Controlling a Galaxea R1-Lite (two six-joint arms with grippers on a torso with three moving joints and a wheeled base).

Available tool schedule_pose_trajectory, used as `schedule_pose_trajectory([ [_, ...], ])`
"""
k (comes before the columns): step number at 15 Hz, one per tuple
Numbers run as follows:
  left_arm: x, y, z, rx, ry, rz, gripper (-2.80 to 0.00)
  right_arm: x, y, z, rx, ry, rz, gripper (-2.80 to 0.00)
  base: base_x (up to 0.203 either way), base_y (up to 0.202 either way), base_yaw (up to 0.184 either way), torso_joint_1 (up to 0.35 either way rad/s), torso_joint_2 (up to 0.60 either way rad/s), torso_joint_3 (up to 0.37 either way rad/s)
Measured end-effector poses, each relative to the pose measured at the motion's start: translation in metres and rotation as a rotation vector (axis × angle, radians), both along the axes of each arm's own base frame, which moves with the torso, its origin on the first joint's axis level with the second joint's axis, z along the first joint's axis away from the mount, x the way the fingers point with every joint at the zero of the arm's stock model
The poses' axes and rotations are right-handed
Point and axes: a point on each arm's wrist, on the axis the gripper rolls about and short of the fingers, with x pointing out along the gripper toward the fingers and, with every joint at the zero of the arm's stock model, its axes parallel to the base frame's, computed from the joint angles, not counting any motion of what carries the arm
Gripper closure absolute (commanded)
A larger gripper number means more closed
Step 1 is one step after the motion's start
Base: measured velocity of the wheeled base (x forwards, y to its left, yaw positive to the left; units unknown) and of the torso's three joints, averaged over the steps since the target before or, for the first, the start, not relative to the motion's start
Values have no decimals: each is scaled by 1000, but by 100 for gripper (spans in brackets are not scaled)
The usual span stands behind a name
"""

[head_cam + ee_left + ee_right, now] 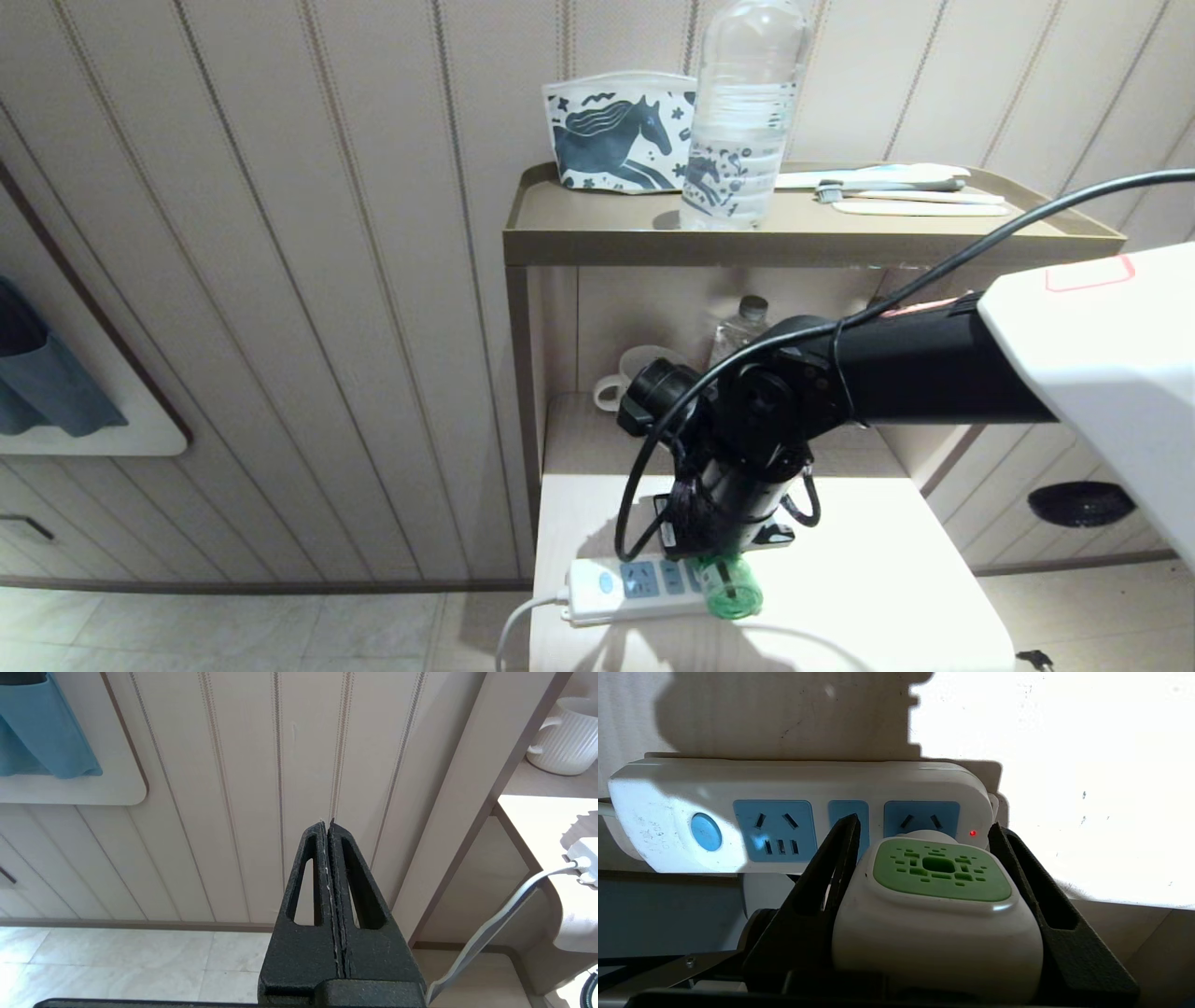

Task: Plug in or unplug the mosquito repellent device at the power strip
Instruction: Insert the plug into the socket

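My right gripper is going to release the mosquito repellent device in the blue socket (727, 605) (929, 843) beside the power strip's red light. It's too early to let go now, as the device isn't fully in that socket yet and needs to go lower first.
The mosquito repellent device (934, 933), with a white head and a green vented top, sits between the fingers of my right gripper (923, 823), which is shut on its sides. Its rear meets the rightmost blue socket of the white power strip (794, 779); I cannot see the pins. A red light (973, 833) glows at that end of the strip. In the head view the device's green bottle (731, 586) sticks out over the right end of the power strip (616, 583), under my right wrist. My left gripper (327, 826) is shut on nothing, off to the side near the wall.
The strip lies near the front edge of a pale table (887, 597), its white cord (512, 635) hanging over the edge. Behind stands a shelf unit (597, 233) with a water bottle (742, 112), a horse-print pouch (616, 131) and toothbrushes (915, 191); a white mug (635, 373) stands lower down.
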Motion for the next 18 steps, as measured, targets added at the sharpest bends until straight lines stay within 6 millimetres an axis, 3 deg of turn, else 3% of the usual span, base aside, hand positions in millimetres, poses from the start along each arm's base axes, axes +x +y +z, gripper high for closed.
schedule_pose_trajectory([
  [18,0,0,0,0,0,0,0,-13,-5,-32,12,-34,-30,0,0,0,0,0,0,0],
])
